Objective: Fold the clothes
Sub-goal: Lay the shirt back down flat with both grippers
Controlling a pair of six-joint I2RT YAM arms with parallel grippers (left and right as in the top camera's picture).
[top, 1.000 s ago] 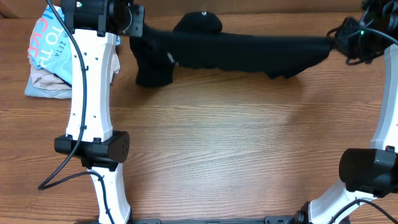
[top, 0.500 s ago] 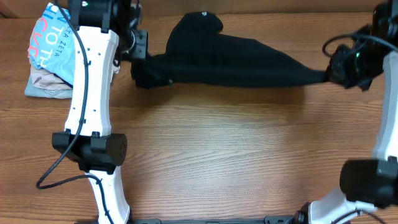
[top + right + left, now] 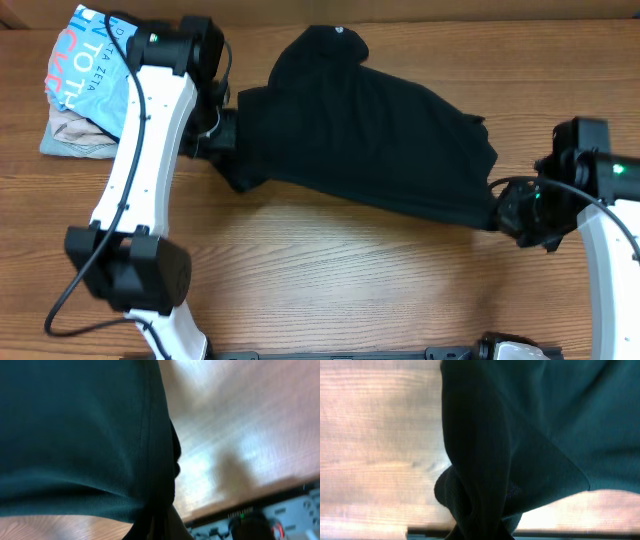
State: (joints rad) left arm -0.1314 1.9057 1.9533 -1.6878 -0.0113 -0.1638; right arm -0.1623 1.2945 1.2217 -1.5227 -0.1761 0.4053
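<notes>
Next, my left gripper puts down the edge of the black garment it holds and takes the garment's white-marked far end point(image 3: 338, 36), because that end sticks out crooked beyond its body.
The black garment point(image 3: 370, 135) is stretched across the far middle of the table, a tiny white mark at its far end. My left gripper point(image 3: 228, 140) is shut on its left edge; the left wrist view shows the black garment point(image 3: 530, 435) bunched into the jaws point(image 3: 480, 532). My right gripper point(image 3: 505, 212) is shut on its right corner; the right wrist view shows the black garment point(image 3: 75, 435) gathered into the jaws point(image 3: 157, 527). The fingertips are hidden by fabric in both wrist views.
A light blue lettered T-shirt point(image 3: 85, 65) lies on beige folded garments point(image 3: 75, 130) at the far left. The wooden table point(image 3: 350, 280) stretches toward the near edge. The left arm point(image 3: 140, 170) crosses the left side.
Both grippers have pulled the garment toward the near side. The right gripper moved down and left, the left gripper moved nearer, and the cloth now spreads wider on the table.
</notes>
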